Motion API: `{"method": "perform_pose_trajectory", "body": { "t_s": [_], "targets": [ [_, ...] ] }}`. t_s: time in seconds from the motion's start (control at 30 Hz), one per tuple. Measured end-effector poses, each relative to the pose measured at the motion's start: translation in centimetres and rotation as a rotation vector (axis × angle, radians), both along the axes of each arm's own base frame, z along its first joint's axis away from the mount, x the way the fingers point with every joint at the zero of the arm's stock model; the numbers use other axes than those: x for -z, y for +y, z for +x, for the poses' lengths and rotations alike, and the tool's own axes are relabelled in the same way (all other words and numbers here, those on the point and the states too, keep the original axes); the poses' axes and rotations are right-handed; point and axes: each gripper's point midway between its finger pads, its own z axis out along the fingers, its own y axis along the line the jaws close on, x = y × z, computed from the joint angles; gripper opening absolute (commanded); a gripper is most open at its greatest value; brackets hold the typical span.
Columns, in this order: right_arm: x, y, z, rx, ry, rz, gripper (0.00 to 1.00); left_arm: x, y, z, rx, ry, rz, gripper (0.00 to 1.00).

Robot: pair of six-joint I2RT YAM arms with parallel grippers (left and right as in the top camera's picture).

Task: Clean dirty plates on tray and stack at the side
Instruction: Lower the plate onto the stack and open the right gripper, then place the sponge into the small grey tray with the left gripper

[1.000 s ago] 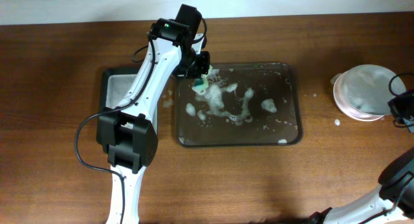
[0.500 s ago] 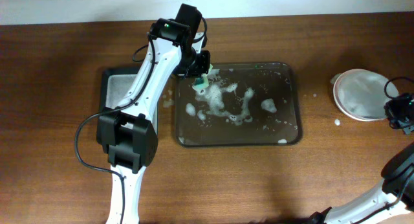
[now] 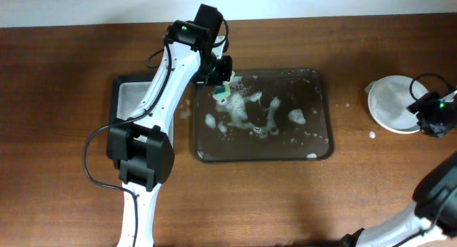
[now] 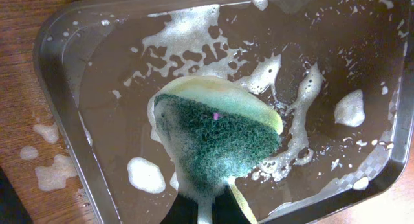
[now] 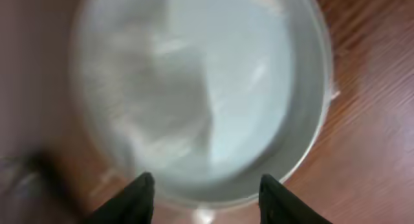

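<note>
Next, my left gripper lets go of the green-yellow sponge inside the smaller dark tray, just off its middle (image 3: 153, 116) toward the large tray.
The large dark tray (image 3: 328, 111) in the middle of the table holds soapy water and foam, with no plate on it. My left gripper (image 3: 223, 81) hangs over its far left corner, shut on a green-yellow sponge (image 3: 223, 92). In the left wrist view the sponge (image 4: 217, 143) sticks out from the gripper (image 4: 206, 208) over the wet tray (image 4: 65, 120). The white plates (image 3: 391, 104) lie stacked on the table at the far right. My right gripper (image 3: 428, 117) is at their right rim, open. In the right wrist view, blurred, the plates (image 5: 194, 88) fill the picture beyond the gripper (image 5: 206, 185), whose fingers stand apart.
A smaller dark tray (image 3: 128, 97) lies left of the big one, partly under my left arm. Foam blobs sit on the wood at the big tray's left edge (image 3: 184, 113) and near the plates (image 3: 371, 135). The table's far edge is close behind the trays.
My right gripper has opened, let go of the top plate at the stack, and shifted a little left along its rim. The left arm and sponge have not moved.
</note>
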Motion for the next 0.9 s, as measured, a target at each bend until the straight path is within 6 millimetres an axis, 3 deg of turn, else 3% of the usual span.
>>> {"method": "perform_pose_trajectory", "body": {
  "t_s": [0.13, 0.23, 0.4, 0.47, 0.6, 0.73, 0.9],
  "targets": [
    [-7.5, 4.5, 0.5, -0.120, -0.147, -0.016, 0.58, -0.9, 0.7, -0.9, -0.006, 0.015, 0.020, 0.00],
    [-9.5, 8.8, 1.1, -0.236, -0.172, -0.011, 0.58, -2.7, 3.0, -2.2, -0.032, 0.023, 0.088, 0.00],
    [-9.4, 15.4, 2.9, -0.427, -0.168, -0.006, 0.64, -6.2, 9.6, -3.8, -0.122, -0.001, 0.272, 0.00],
    [-9.3, 17.1, 3.4, -0.476, -0.163, -0.026, 0.66, -6.4, 12.2, -4.1, -0.156, 0.006, 0.363, 0.00],
    [-8.7, 20.2, 3.9, -0.556, -0.134, -0.065, 0.67, -6.1, 15.5, -4.0, -0.202, 0.014, 0.466, 0.00],
    [-7.6, 22.2, 4.2, -0.610, -0.098, -0.088, 0.67, -4.8, 17.6, -3.9, -0.228, 0.033, 0.527, 0.00],
    [-7.0, 23.1, 4.4, -0.634, -0.079, -0.108, 0.67, -0.7, 19.1, -3.6, -0.245, 0.063, 0.570, 0.01]
  ]
}}
